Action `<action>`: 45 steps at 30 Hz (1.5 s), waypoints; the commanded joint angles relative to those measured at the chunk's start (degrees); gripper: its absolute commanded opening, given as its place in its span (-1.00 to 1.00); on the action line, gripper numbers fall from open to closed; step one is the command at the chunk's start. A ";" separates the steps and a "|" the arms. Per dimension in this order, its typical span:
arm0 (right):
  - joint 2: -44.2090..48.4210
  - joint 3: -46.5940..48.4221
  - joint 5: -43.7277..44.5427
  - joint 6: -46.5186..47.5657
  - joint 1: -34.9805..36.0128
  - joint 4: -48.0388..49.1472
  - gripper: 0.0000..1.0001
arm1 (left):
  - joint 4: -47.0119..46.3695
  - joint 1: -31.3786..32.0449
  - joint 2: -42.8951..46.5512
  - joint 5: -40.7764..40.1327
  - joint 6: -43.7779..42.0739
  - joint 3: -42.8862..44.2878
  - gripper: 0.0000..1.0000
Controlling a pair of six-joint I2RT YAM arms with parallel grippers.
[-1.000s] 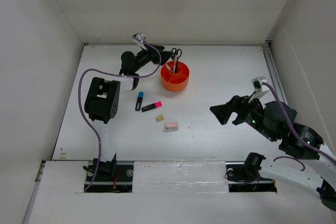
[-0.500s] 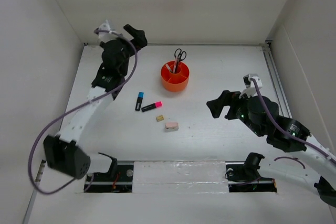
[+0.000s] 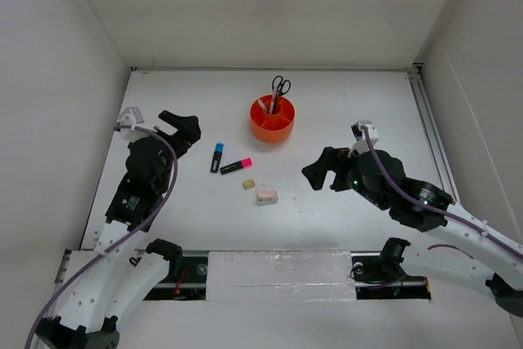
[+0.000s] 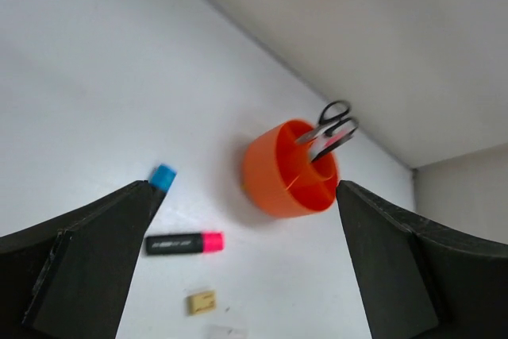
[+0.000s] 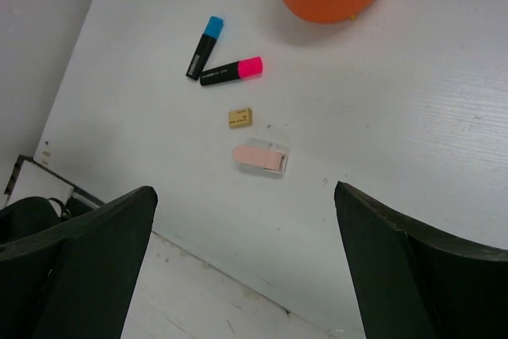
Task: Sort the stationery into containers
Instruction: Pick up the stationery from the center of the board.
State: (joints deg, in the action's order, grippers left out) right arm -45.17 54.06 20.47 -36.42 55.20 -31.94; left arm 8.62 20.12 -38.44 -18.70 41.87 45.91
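The blue-capped highlighter is to be taken hold of next by my left gripper by the top of its black body [image 3: 218, 154] [image 4: 159, 193], just below the cap.
The orange organiser [image 3: 272, 127] stands at the back middle with the black-handled scissors [image 3: 279, 85] upright in it; a thin pinkish stick and a dark pen seem to stand beside them. The blue-capped highlighter [image 3: 217, 157], pink-capped highlighter [image 3: 236, 166], tan eraser [image 3: 248, 185] and small pinkish stapler [image 3: 267, 198] lie on the table in front of it. My left gripper [image 3: 181, 128] is open and empty, left of the highlighters. My right gripper [image 3: 320, 171] is open and empty, right of the eraser and stapler. The left wrist view shows the organiser [image 4: 286, 176] and the scissors [image 4: 329, 126]. The right wrist view shows both highlighters [image 5: 204, 47], the eraser and the stapler [image 5: 260, 157].
White walls close the table at the left, back and right. A metal rail [image 3: 428, 120] runs along the right edge. The arm bases and a taped strip [image 3: 278, 271] sit at the near edge.
My left arm has swung from the back beside the organiser down to the left front, gripper open. My right gripper has moved left towards the eraser and stapler. The stationery has not moved.
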 commanded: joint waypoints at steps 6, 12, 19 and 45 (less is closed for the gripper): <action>-5.02 -0.10 -8.33 0.13 1.05 9.35 0.98 | -0.69 -2.88 -18.14 8.91 -0.29 -2.66 1.00; -2.91 -2.29 -8.87 -0.40 1.05 9.62 0.98 | -2.94 -5.89 -37.83 15.97 -2.84 5.31 1.00; 0.43 -3.96 -9.48 0.12 1.58 7.95 0.98 | 0.44 -3.78 -51.20 13.77 -7.76 11.48 1.00; 6.14 -5.02 -10.01 1.36 1.58 6.81 0.98 | 10.18 -1.84 -66.07 6.66 -10.14 18.68 -0.02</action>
State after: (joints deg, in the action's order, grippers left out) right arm -40.18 49.65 10.07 -35.77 56.34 -26.41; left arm 13.52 17.26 -103.13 -9.52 31.59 63.59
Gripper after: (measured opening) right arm 0.991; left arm 0.496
